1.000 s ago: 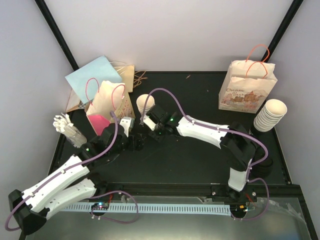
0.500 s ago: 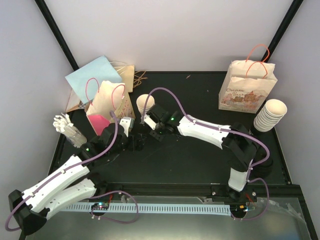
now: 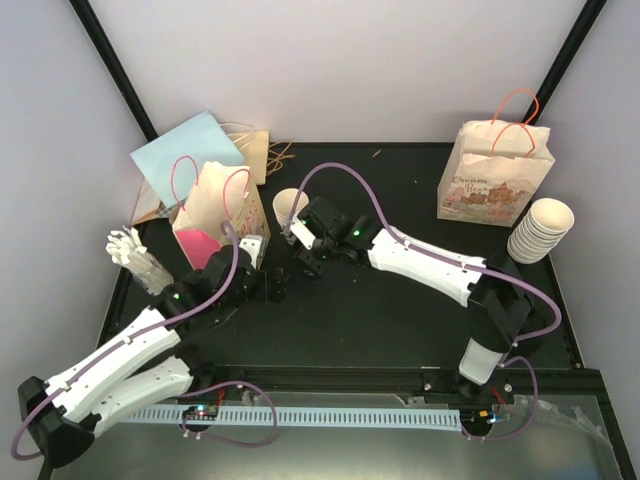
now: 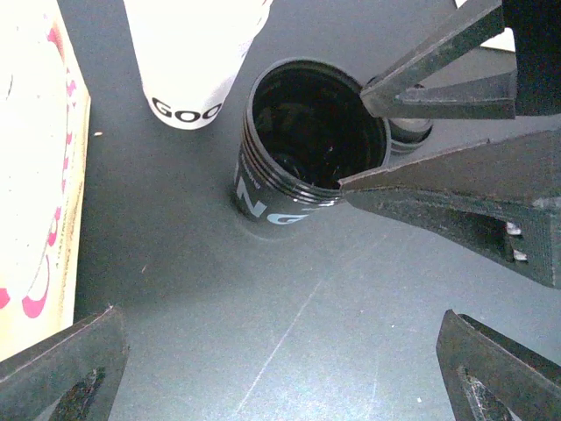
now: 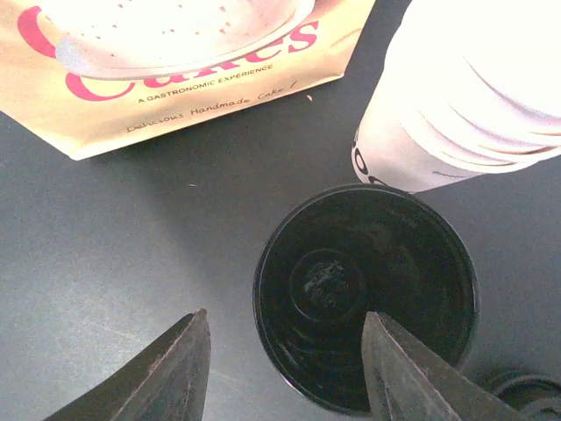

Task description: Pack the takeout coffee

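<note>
The robot's left gripper will next go to the white paper cup beside the tan bag and close on its rim [image 3: 299, 219] facing the black cup.
A black cup [image 5: 364, 294] stands upright and empty on the dark table, right beside a white paper cup [image 5: 473, 96]. My right gripper [image 5: 289, 373] hangs over the black cup's near rim, open. One finger is outside the wall and the other over the inside, and neither touches it. My left gripper [image 4: 280, 377] is open wide a little short of the same black cup [image 4: 311, 140], holding nothing. The tan bag with pink lettering [image 3: 215, 210] stands just left of both cups. In the top view the black cup [image 3: 280, 282] sits between the two grippers.
A second printed paper bag [image 3: 495, 180] stands at the back right with a stack of white cups [image 3: 540, 232] beside it. White lids or cutlery [image 3: 135, 255] lie at the left edge. Flat bags and a blue sheet [image 3: 185, 150] lean at the back left.
My right gripper has opened, its fingers spreading away from the black cup's wall. The left gripper widened slightly. The cups have not moved.
</note>
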`<state>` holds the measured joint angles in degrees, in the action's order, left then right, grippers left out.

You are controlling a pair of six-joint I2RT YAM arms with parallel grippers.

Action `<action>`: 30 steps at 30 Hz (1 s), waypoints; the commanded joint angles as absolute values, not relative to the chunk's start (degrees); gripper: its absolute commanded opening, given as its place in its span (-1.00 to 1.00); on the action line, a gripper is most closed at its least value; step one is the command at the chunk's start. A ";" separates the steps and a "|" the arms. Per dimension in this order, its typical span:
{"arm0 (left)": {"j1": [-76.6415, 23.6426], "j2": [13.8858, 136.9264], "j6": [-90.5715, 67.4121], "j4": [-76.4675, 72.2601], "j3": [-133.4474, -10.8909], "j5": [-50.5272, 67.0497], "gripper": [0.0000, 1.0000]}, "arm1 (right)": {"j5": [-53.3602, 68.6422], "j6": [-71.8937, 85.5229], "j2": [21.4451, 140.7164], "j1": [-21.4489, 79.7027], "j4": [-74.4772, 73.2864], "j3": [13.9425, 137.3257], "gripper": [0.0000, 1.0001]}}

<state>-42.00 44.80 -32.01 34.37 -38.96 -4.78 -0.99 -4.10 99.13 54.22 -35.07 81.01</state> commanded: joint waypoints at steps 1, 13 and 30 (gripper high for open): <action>-41.57 45.95 -32.62 34.18 -42.60 -4.07 0.98 | -2.17 -0.78 94.97 53.31 -35.88 82.06 0.00; -41.78 53.25 -23.11 36.77 -51.47 1.18 0.97 | -13.98 11.39 83.24 50.62 -35.68 75.87 -0.02; -41.32 75.25 -11.22 50.07 -78.45 -7.05 0.92 | -24.77 22.86 66.40 44.22 -30.83 55.33 1.00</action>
<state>-41.91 70.15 -14.87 44.64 -71.72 -3.77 -26.15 20.03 70.74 48.66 -35.09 59.55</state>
